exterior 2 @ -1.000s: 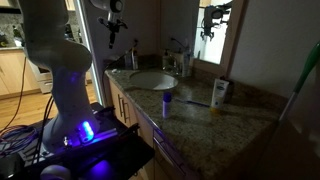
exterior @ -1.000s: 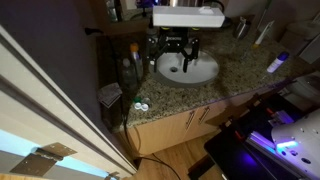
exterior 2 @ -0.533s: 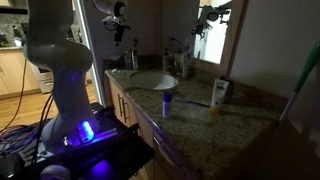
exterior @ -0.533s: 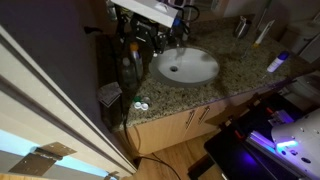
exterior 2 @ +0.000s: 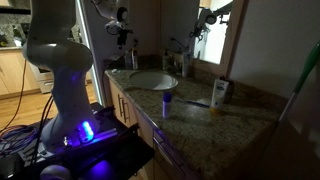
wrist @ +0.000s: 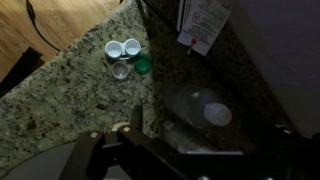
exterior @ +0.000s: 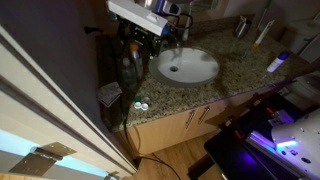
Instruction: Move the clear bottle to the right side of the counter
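The clear bottle's upper part [exterior: 127,63] [wrist: 206,107] is just below its pale cap. My gripper will go down there next and close on it.
The clear bottle [wrist: 203,112] stands on the speckled granite counter [wrist: 60,95]. I see it from above in the wrist view, with its pale cap toward the camera. My gripper [wrist: 208,140] hangs over it, open, with dark fingers spread and the bottle still below and beyond them, not touching. In both exterior views the gripper [exterior: 137,40] [exterior 2: 122,30] is at the dark end of the counter [exterior: 235,70] [exterior 2: 200,115] beside the oval white sink [exterior: 186,67] [exterior 2: 150,80]. The bottle is in view there too, left of the sink.
Small white, clear and green caps [wrist: 125,55] lie on the counter near the bottle, beside a white tag [wrist: 203,22]. A blue-topped item [exterior 2: 167,100] and a white bottle [exterior 2: 219,92] stand past the sink. The faucet [exterior 2: 181,62] rises behind the basin.
My arm has swung from above the sink to the counter end beside it, and the gripper now sits over the bottle. Nothing on the counter has moved.
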`<state>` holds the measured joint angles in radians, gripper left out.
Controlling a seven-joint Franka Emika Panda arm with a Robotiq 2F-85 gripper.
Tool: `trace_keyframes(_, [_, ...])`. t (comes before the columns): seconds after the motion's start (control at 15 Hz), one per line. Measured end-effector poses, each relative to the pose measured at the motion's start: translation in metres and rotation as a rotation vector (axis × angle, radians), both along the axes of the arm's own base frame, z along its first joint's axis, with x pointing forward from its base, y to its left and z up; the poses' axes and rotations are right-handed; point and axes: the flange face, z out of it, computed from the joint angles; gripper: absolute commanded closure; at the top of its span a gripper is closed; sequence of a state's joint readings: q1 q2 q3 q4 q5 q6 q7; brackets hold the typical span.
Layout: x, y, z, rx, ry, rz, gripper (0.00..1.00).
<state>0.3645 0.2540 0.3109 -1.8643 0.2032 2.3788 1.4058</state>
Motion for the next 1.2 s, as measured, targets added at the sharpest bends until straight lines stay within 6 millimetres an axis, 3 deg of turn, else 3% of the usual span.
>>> trace_keyframes(0.4, [0.010, 0.019, -0.049, -0.012, -0.053, -0.069, 0.00])
trace_keyframes(1.2, [0.006, 0.039, -0.062, -0.061, -0.144, -0.070, 0.00])
